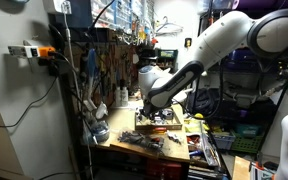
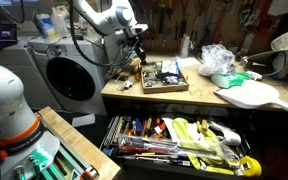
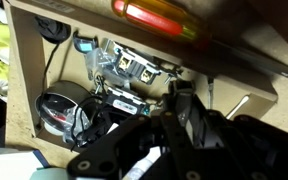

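Next, my gripper lets go of the slim dark tool in the wooden tray (image 1: 150, 119) (image 3: 187, 100) beside the small electronic modules.
My gripper (image 3: 174, 95) hangs over a shallow wooden tray (image 3: 24, 90) on a workbench, and its dark fingers are partly open, most likely with something held between them. The tray holds a coiled black cable (image 3: 59, 110) and small electronic modules (image 3: 129, 65). An orange-red screwdriver handle (image 3: 154, 15) lies just beyond the tray's far wall. In both exterior views the gripper (image 2: 139, 50) (image 1: 147, 108) is just above the tray (image 2: 164, 88) (image 1: 156, 122), near its back edge.
An open drawer (image 2: 179, 140) full of hand tools juts out below the bench. A crumpled plastic bag (image 2: 219, 58) and a white board (image 2: 254, 95) lie on the bench. A white round-door machine (image 2: 69, 75) stands beside it. A tool wall (image 1: 104, 60) rises behind.
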